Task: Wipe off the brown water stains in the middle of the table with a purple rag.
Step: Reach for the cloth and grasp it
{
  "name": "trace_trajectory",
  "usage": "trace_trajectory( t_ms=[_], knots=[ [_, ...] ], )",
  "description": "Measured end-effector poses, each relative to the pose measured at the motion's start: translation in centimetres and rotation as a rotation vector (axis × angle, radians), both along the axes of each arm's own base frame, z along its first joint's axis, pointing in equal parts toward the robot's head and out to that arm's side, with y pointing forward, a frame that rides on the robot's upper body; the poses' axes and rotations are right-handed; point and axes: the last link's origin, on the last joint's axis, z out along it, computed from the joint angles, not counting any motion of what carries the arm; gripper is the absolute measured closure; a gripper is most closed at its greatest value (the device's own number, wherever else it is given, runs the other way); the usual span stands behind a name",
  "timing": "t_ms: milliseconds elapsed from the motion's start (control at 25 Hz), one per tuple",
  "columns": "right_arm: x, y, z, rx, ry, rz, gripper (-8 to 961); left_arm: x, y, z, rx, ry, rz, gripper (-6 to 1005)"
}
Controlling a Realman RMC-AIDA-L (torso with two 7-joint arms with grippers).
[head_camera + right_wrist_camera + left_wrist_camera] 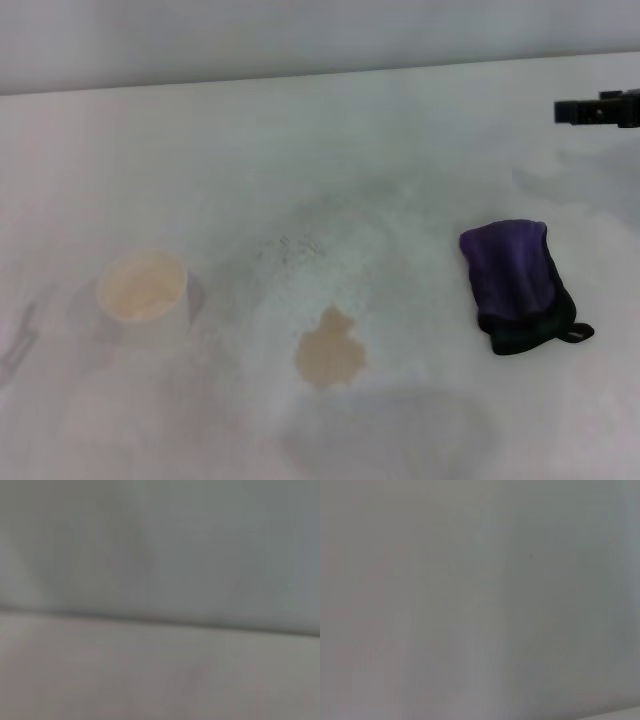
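Note:
My right gripper is going to grip the middle of the purple rag [520,271] next, just behind its black edge and loop.
In the head view, the brown water stain [328,352] is a small tan blotch on the white table [330,150], near the front middle. The purple rag [515,280] lies bunched on the table to the right of the stain, its black edge and loop toward the front. A black part of my right gripper [598,108] shows at the far right edge, well behind the rag and apart from it. My left gripper is out of view. Both wrist views show only plain grey surface.
A cream-white paper cup [142,290] stands at the left, level with the rag. Faint grey speckled smudges [295,248] lie behind the stain. The table's far edge meets a grey wall [300,35].

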Motion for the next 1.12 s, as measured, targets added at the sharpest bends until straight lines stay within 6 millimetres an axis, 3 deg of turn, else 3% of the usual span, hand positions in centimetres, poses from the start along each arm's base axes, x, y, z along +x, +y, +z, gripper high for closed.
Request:
trace_trajectory(
  t_ms=[240, 600, 840, 1120],
  knots=[
    [-3.8, 0.2, -1.5, -0.174, -0.234, -0.096, 138, 0.2, 0.7, 1.0, 0.038, 0.018, -0.024, 112],
    [-7.1, -0.3, -8.2, -0.386, -0.467, -0.194, 159, 0.3, 1.7, 2.1, 0.083, 0.042, -0.040, 112],
    [-7.3, -0.5, -10.9, -0.471, -0.514, -0.240, 174, 0.7, 2.3, 2.1, 0.089, 0.074, -0.063, 112],
    [-6.5, 0.3, -11.9, -0.484, -0.568, -0.269, 191, 0.9, 2.8, 2.0, 0.087, 0.083, -0.072, 111]
  ],
)
